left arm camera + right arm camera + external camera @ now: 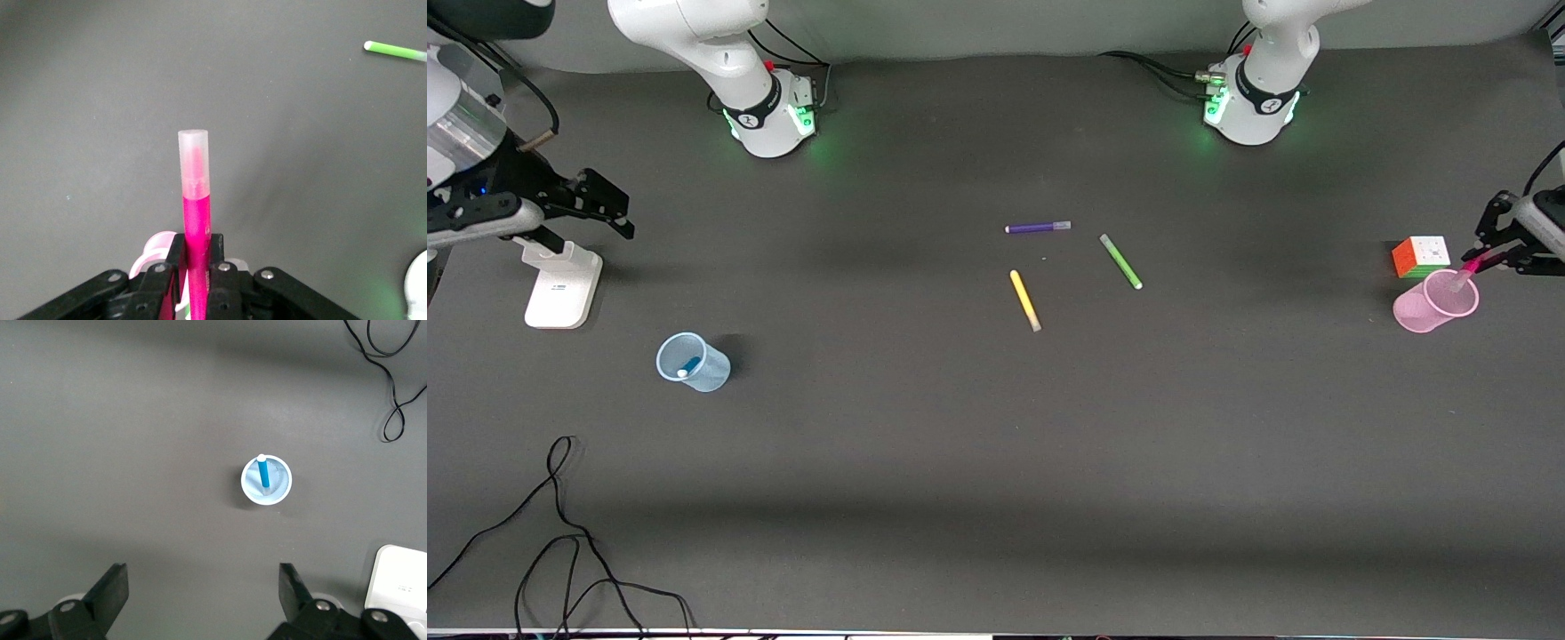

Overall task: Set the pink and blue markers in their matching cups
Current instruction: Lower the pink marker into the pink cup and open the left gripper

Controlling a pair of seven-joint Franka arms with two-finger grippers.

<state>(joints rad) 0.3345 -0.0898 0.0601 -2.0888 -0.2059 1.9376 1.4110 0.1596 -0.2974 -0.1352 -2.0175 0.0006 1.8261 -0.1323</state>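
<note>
Next, my left gripper lets go of the pink marker inside the pink cup [1447, 305] [159, 253] beside the multicoloured cube.
My left gripper [1489, 260] is shut on the pink marker [1468, 268] at the left arm's end of the table. The marker slants down, its pale cap end sticking out past the jaws. The left wrist view shows the pink marker [195, 200] clamped between the jaws of my left gripper [196, 252], and part of the pink cup's rim [148, 252] below them. The blue marker [691, 365] stands inside the blue cup [692, 362]. My right gripper [596, 209] hangs open and empty above the table. In the right wrist view, the blue cup [266, 479] holds the blue marker [264, 472], well ahead of my right gripper [203, 587].
A multicoloured cube [1421, 256] stands right beside the pink cup. Purple [1038, 228], yellow [1024, 300] and green [1120, 261] markers lie mid-table. A white stand [562, 286] sits under my right gripper. Black cables [560, 533] trail at the near corner.
</note>
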